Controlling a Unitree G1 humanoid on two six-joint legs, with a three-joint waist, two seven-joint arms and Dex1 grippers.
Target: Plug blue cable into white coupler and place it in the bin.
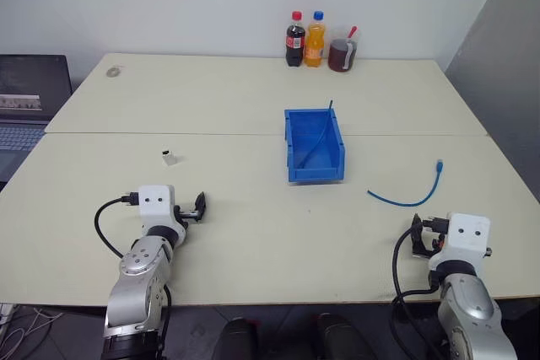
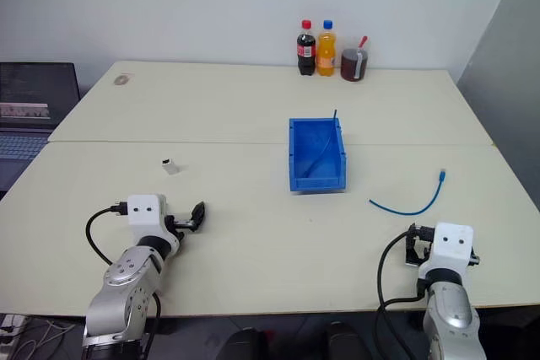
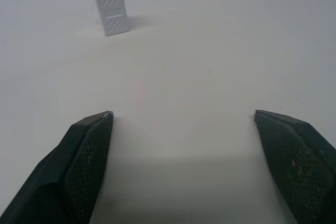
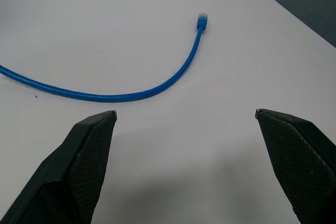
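Observation:
I will close my right gripper on the loose blue cable on the table [image 1: 437,179] [image 4: 198,41] just behind its small plug, so that the plug sticks out ahead.
The blue cable [image 1: 409,205] lies in a loose curve on the table's right side, its small plug [image 4: 202,21] pointing away from me. My right gripper [image 1: 419,238] sits just short of it near the front edge, open and empty, with the cable [image 4: 131,96] running across ahead of its fingers. The white coupler [image 1: 169,157] stands on the left half of the table. My left gripper [image 1: 196,208] is open and empty, a little in front of the coupler [image 3: 109,6]. The blue bin [image 1: 295,158] stands mid-table, with another thin blue cable [image 1: 325,128] inside it.
Two drink bottles [image 1: 294,40] and a cup with a dark drink [image 1: 342,54] stand at the table's far edge. A laptop [image 1: 25,99] sits off the left side. A small round object [image 1: 114,72] lies at the far left corner.

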